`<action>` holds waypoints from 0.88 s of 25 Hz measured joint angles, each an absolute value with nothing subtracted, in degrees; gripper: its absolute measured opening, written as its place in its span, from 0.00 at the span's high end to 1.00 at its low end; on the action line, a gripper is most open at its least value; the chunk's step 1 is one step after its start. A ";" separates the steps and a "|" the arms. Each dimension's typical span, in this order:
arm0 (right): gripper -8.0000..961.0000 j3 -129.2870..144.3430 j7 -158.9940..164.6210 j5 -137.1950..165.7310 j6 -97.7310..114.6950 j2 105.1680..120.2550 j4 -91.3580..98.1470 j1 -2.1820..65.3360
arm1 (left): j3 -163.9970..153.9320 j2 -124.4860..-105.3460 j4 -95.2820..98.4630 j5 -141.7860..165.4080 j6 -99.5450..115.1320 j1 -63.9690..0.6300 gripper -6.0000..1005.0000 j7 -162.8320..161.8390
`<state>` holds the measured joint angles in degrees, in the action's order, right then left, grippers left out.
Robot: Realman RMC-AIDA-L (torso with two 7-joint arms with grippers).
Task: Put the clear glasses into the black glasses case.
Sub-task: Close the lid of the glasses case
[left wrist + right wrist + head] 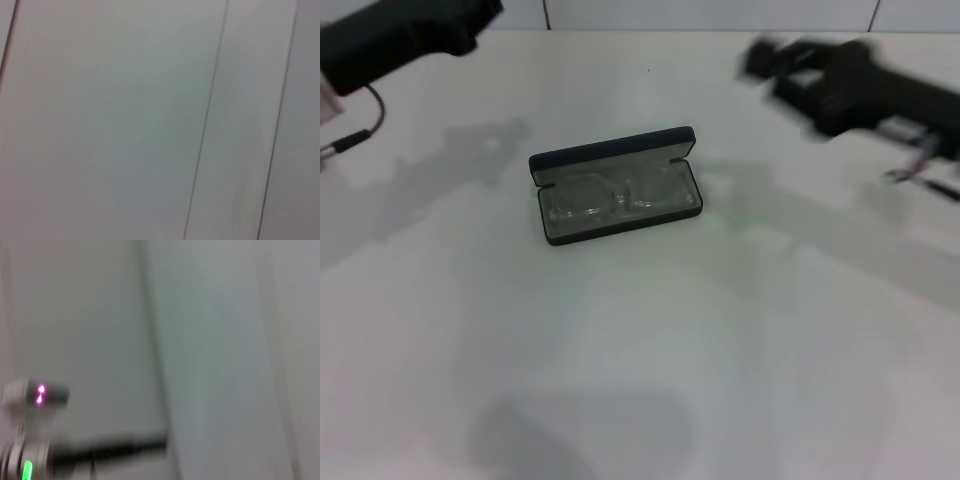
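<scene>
The lid of the black glasses case will rest closed over the clear glasses [619,190] once the robot's left gripper lets go.
The black glasses case [615,186] lies open in the middle of the white table, lid raised toward the far side. The clear glasses [605,200] rest inside it on the grey lining. My left gripper [470,25] hangs at the far left corner, well away from the case. High over the far right of the table is my right gripper [765,62], also apart from the case. Neither wrist view shows the case or the glasses, mostly pale wall panels.
The white table [640,360] spreads around the case. A white tiled wall [720,12] runs along its far edge. In the right wrist view my left arm shows, with its wrist camera and black gripper.
</scene>
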<state>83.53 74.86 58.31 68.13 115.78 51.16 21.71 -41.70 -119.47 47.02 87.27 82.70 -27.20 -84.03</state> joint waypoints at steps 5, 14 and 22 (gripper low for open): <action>0.80 72.69 74.34 55.48 80.70 115.49 41.23 22.28 | -48.18 -119.72 42.38 90.40 74.03 -30.75 0.90 -82.77; 0.80 72.49 73.92 55.93 83.07 115.90 35.48 24.19 | -60.20 -119.91 34.75 90.33 57.34 -35.53 0.90 -80.58; 0.80 73.46 73.80 56.00 83.29 115.72 34.61 25.95 | -61.44 -119.99 32.39 90.26 55.28 -35.83 0.90 -80.43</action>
